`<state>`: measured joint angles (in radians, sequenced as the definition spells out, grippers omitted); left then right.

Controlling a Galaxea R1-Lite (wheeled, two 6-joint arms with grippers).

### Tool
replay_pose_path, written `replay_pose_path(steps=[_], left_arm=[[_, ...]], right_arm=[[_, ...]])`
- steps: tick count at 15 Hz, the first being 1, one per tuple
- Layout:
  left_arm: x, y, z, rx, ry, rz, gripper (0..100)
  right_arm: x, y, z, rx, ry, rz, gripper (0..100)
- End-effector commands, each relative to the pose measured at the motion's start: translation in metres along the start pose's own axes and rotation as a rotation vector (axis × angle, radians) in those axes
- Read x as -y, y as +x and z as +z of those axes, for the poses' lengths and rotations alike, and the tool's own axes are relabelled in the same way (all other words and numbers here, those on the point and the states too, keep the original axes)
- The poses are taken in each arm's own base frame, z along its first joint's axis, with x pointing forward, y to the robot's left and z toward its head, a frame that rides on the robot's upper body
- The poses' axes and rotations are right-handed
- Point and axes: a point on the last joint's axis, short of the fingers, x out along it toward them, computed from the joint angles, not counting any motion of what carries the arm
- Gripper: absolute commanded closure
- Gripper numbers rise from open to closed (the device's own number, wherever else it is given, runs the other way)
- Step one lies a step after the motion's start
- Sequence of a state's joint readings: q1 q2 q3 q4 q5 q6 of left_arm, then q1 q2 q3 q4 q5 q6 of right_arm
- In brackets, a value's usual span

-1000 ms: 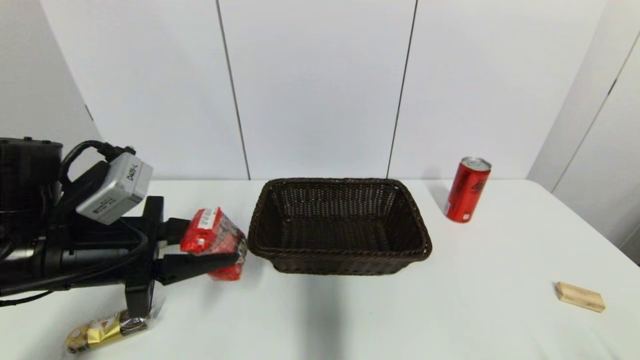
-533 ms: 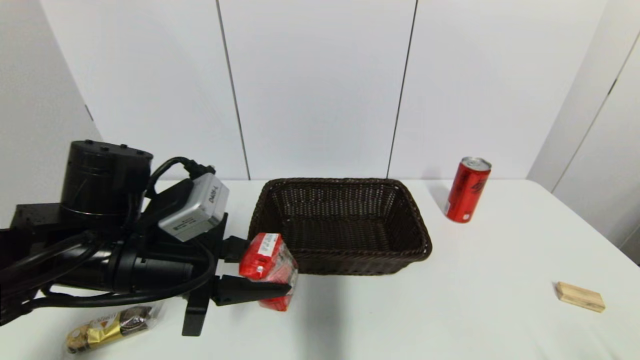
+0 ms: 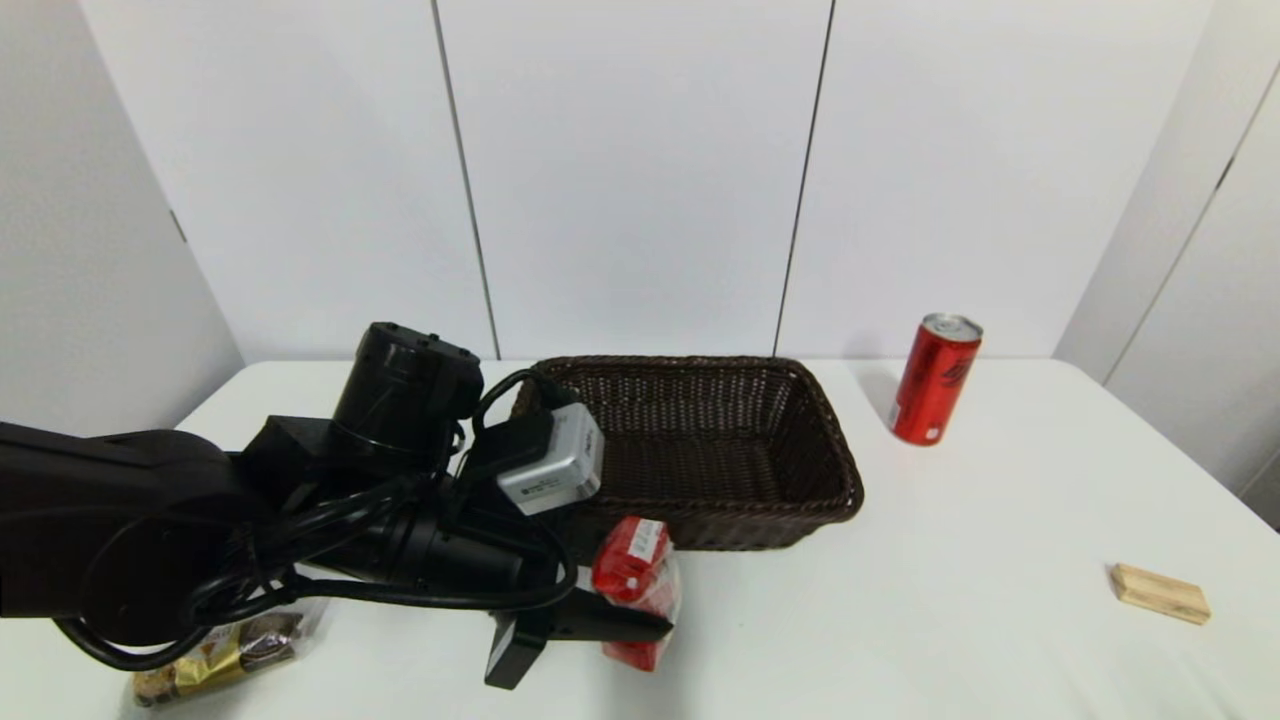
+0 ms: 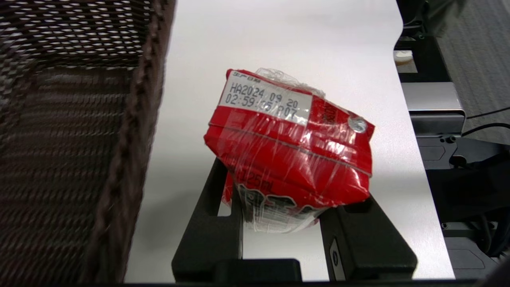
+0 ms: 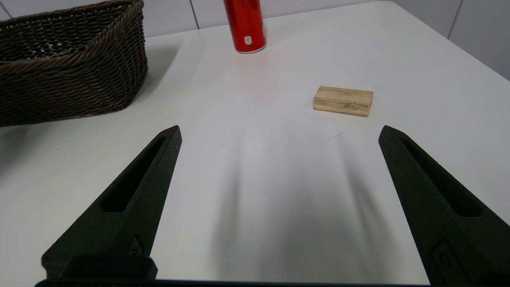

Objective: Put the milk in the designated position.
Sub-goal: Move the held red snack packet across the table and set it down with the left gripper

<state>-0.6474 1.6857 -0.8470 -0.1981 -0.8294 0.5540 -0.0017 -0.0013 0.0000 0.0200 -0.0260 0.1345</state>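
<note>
Next, I put the milk down with my left gripper on the white tabletop (image 3: 657,674) in front of the wicker basket.
The milk (image 3: 633,570) is a small red carton with a white date label and clear wrap, tilted, held just in front of the wicker basket's near wall. My left gripper (image 3: 640,600) is shut on it; in the left wrist view the milk (image 4: 291,147) sits clamped between the two black fingers (image 4: 211,223), above white tabletop. The plain tabletop in front of the basket (image 3: 760,640) carries no mark. My right gripper (image 5: 279,135) stands open over bare table, out of the head view, with nothing between its fingers.
A dark brown wicker basket (image 3: 835,455) sits mid-table. A tall red soda can (image 3: 935,378) stands at the back right, and a wooden block (image 3: 1160,592) lies near the right edge. A gold-and-brown chocolate pack (image 3: 215,655) lies at the front left under my left arm.
My left arm has carried the milk rightward and toward the table's front, from left of the basket to just before its near wall. Nothing else has moved.
</note>
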Motion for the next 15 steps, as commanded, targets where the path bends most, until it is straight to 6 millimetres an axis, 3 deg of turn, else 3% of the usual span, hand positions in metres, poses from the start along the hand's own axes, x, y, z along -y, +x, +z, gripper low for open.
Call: replay_pose_path(steps=[1,15], left_arm=[[-0.007,0.014,-0.009,-0.024,-0.026,-0.027,100],[-0.013,0.031,-0.035,-0.104,-0.101,-0.036,100]], right_arm=[[0.000,0.000,0.000,-0.001,0.000,0.000,0],[0.000,0.000,0.000,-0.001,0.000,0.000,0]])
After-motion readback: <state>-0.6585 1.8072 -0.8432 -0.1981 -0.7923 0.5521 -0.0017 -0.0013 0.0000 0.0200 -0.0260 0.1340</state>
